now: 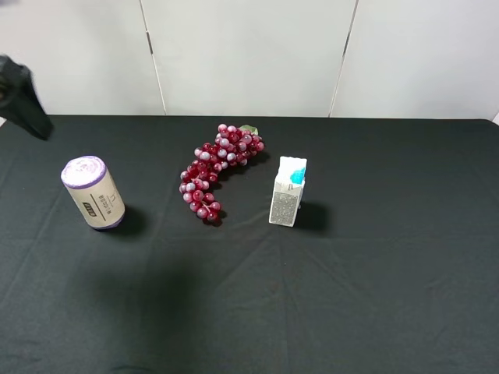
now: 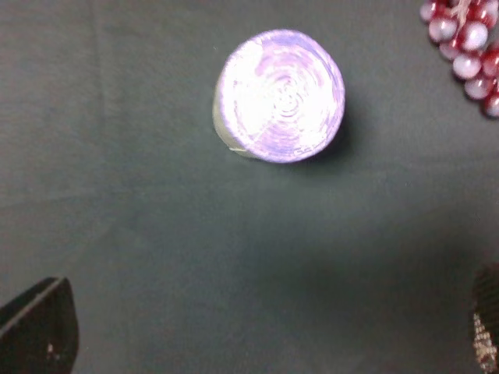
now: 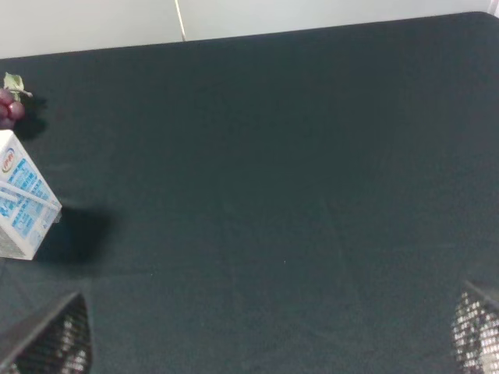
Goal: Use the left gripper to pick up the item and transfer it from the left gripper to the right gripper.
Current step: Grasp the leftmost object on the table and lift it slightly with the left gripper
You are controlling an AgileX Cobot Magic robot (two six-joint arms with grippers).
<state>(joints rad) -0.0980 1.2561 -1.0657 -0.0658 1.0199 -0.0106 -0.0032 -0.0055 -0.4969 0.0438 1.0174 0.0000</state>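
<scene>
Next, I move my left gripper to the roll's lilac top end (image 1: 86,181) (image 2: 281,97) and close it around that end, above the print on the roll's cream label.
The item is a roll (image 1: 93,193) with lilac ends and a cream label. It stands upright on the black table at the left. In the left wrist view I look down on its lilac top (image 2: 281,95). My left gripper (image 2: 261,335) is open and empty, and the roll lies ahead of its fingertips (image 2: 39,331), apart from them. A blurred black part of the left arm (image 1: 19,97) shows at the far left edge. My right gripper (image 3: 261,339) is open and empty over bare cloth, with only its fingertips (image 3: 48,343) showing. It is out of the high view.
A red grape bunch (image 1: 218,167) lies mid-table, right of the roll, and its edge shows in the left wrist view (image 2: 466,47). A white-and-grey carton (image 1: 288,191) with a blue top stands right of the grapes and shows in the right wrist view (image 3: 23,206). A white wall stands behind the table.
</scene>
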